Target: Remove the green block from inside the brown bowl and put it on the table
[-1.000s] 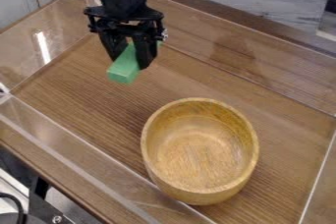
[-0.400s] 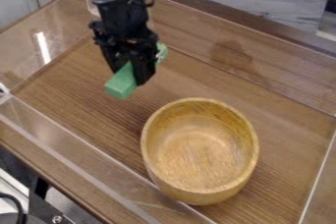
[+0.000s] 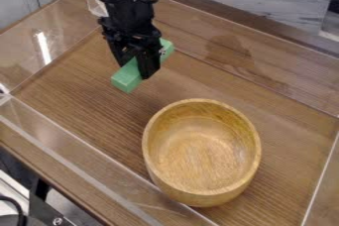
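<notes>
My gripper is going to release the green block on the table point(image 3: 153, 88) just past the brown bowl, near the far rim of that bowl.
The green block point(image 3: 129, 78) hangs between the black fingers of my gripper point(image 3: 138, 69), which is shut on it, pointing down. The block's lower end is close over the table point(image 3: 79, 101), left of and beyond the brown bowl point(image 3: 201, 151). I cannot tell whether the block touches the tabletop. The brown bowl stands empty at the lower right, its wood grain showing inside.
Low clear acrylic walls point(image 3: 79, 156) run along the table's front and left edges. A pale wall and a ledge lie behind the table at the top right.
My gripper has dropped lower toward the table with the green block and rolled a little about its own axis. The bowl has not moved.
</notes>
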`<state>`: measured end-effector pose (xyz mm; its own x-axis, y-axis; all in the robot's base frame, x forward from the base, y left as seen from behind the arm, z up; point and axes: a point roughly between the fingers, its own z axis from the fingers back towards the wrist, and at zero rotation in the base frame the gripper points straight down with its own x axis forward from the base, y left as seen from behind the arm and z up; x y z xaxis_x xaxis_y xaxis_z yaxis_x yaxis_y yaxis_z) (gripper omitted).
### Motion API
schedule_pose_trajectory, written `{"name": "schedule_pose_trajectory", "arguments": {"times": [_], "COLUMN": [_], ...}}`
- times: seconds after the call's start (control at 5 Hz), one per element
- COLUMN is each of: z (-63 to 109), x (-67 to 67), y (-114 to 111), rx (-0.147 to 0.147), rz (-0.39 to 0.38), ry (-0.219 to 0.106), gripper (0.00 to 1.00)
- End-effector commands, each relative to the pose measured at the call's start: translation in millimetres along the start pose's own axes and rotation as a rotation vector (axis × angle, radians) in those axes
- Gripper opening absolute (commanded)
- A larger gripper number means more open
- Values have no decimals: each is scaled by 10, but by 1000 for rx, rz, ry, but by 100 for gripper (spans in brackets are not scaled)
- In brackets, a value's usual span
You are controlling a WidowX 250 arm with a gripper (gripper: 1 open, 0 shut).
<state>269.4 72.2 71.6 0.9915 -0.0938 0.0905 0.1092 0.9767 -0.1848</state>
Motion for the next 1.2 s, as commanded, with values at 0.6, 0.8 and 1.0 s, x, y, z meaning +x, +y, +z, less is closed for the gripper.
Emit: {"name": "schedule_pose_trajectory", "arguments": {"times": [0.6,0.8,1.0], "z": [-1,-99,-194], "x": [311,272,232], "y": [59,25,-4], "rx": [46,49,56], "rz": [104,110,115], "ry": [-89,-92,-96], "gripper": [0,0,0]}}
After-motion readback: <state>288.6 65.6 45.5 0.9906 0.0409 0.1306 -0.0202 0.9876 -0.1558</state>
